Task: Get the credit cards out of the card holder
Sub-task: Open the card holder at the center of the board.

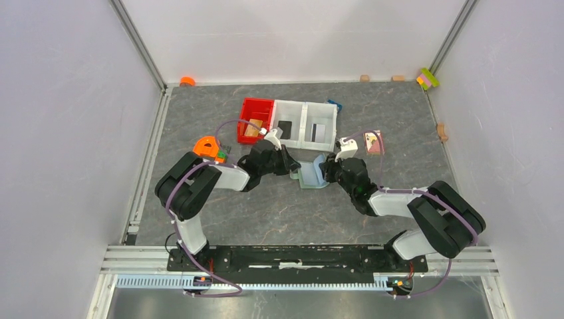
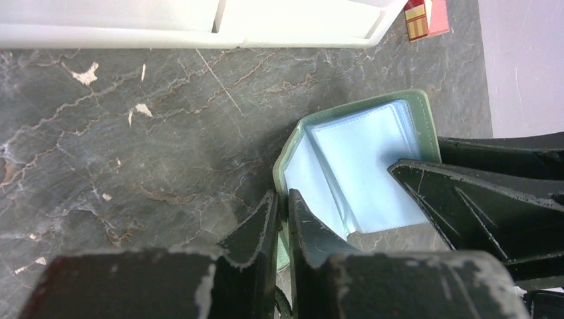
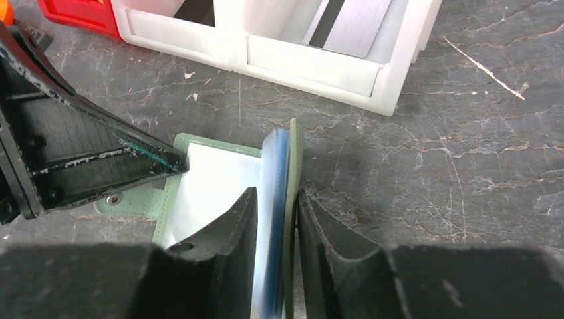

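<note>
My right gripper pinches the pale blue pocket layers against the upright flap, so I should open it and regrip the green flap (image 3: 295,149) with the layers fanned apart.
The sage-green card holder (image 1: 311,175) lies open on the table between my two grippers, pale blue-white pockets facing up (image 2: 362,163). My left gripper (image 2: 281,197) is shut on the holder's left flap edge; in the top view it (image 1: 294,167) sits at the holder's left. My right gripper (image 3: 274,194) is shut on the upright right flap (image 3: 291,153) with its pale blue pocket layers. I cannot tell whether a card is among them. A grey card with a black stripe (image 3: 349,23) lies in the right white bin. A tan-gold card (image 1: 251,129) lies in the red bin.
The red bin (image 1: 256,109) and two joined white bins (image 1: 304,106) stand just behind the holder; the middle bin holds a dark card (image 1: 284,127). A pink square flat item (image 1: 374,142) lies to the right. An orange object (image 1: 208,147) sits by the left arm.
</note>
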You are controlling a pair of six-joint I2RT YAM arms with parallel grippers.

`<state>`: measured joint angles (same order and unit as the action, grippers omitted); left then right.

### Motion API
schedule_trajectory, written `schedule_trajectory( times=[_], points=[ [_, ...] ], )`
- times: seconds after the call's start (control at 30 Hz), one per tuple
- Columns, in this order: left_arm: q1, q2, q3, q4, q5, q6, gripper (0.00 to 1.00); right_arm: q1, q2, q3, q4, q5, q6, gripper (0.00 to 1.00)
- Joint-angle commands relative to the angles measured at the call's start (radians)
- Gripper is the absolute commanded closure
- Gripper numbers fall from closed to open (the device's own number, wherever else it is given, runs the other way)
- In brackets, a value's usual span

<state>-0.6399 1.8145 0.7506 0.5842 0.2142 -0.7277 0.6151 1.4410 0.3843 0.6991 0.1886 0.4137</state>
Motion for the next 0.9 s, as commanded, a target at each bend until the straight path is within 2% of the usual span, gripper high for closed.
schedule_trajectory(
  times=[0.0,0.2,0.37,0.43,0.63,0.73,0.87],
  points=[
    [0.000,-0.032,0.046,-0.011,-0.006,0.073,0.85,0.011,-0.018,-0.001,0.055,0.027,-0.055,0.65],
    [-0.001,-0.024,0.078,-0.091,-0.035,0.095,0.89,0.010,0.038,0.017,0.090,-0.072,-0.031,0.58],
    [-0.001,-0.025,0.093,-0.130,-0.059,0.113,0.89,0.011,0.057,0.021,0.096,-0.085,-0.025,0.39],
    [-0.001,-0.025,0.095,-0.134,-0.064,0.115,0.91,0.010,0.064,0.027,0.085,-0.077,-0.021,0.35],
    [0.000,-0.026,0.116,-0.181,-0.102,0.142,0.92,0.011,0.070,0.020,0.090,-0.073,-0.015,0.33],
    [-0.001,-0.033,0.118,-0.197,-0.117,0.147,0.94,0.008,0.062,0.005,0.099,-0.075,-0.003,0.29],
    [-0.002,-0.037,0.151,-0.228,-0.147,0.098,0.96,0.009,0.015,-0.049,0.156,-0.059,-0.016,0.26]
  ],
)
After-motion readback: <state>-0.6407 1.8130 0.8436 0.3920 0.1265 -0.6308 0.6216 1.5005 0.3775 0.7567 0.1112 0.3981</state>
